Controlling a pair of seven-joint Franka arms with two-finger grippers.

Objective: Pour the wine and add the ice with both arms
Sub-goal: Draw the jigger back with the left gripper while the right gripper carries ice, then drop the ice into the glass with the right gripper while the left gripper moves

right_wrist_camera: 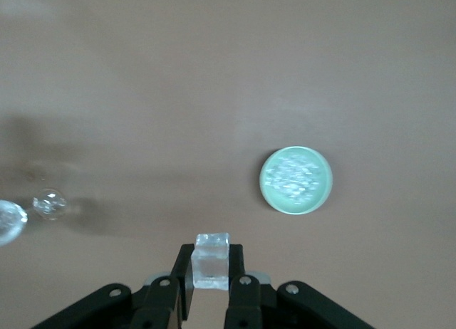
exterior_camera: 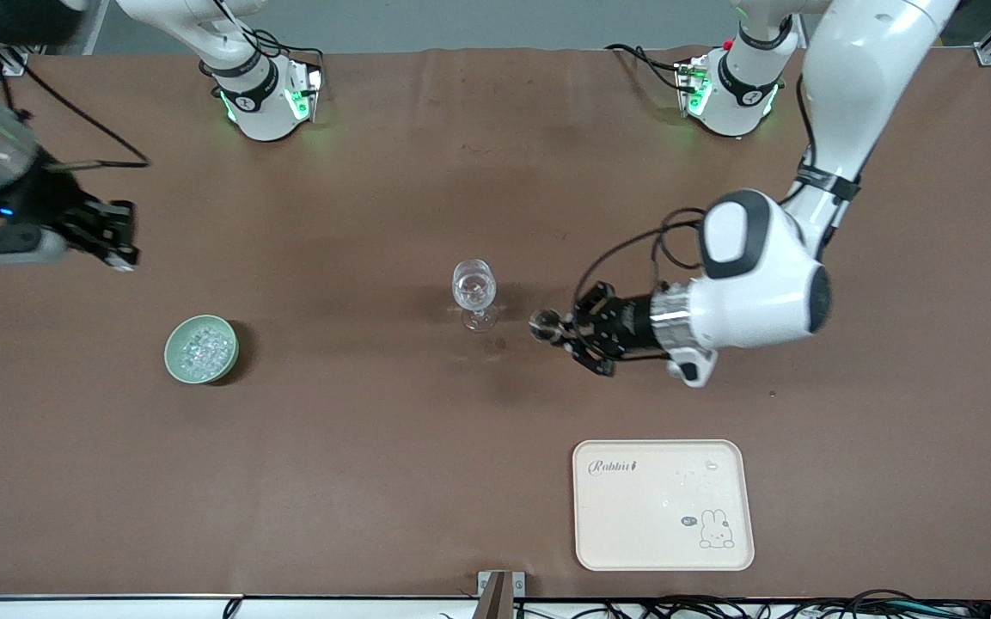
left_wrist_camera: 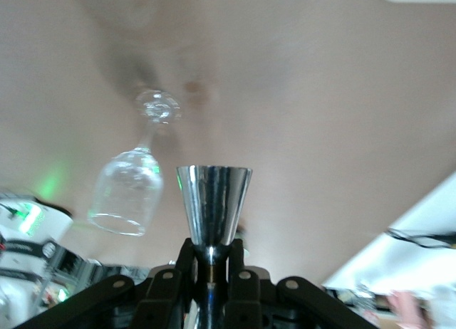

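I have the cream tray (exterior_camera: 709,484) as the spot for the metal jigger, which is now held beside the glass. Next, my left gripper sets it down there, just past the ears of the rabbit drawing.
A clear stemmed glass (exterior_camera: 474,292) stands upright mid-table and looks empty. My left gripper (exterior_camera: 565,331) hovers beside it, toward the left arm's end, shut on the waist of a shiny metal jigger (exterior_camera: 544,324). The jigger lies sideways with its mouth toward the glass. The left wrist view shows the jigger (left_wrist_camera: 214,201) in the gripper (left_wrist_camera: 212,254), close by the glass (left_wrist_camera: 132,190). My right gripper (exterior_camera: 121,249) hangs over the table's right-arm end, shut on a clear ice cube (right_wrist_camera: 211,261). More ice (exterior_camera: 203,346) fills a green bowl (exterior_camera: 173,357). Wine is out of view.
A cream tray (exterior_camera: 663,505) with a rabbit drawing lies near the table's front edge, toward the left arm's end. The right wrist view shows the green bowl (right_wrist_camera: 267,179) and the glass (right_wrist_camera: 50,203) on the brown tabletop below.
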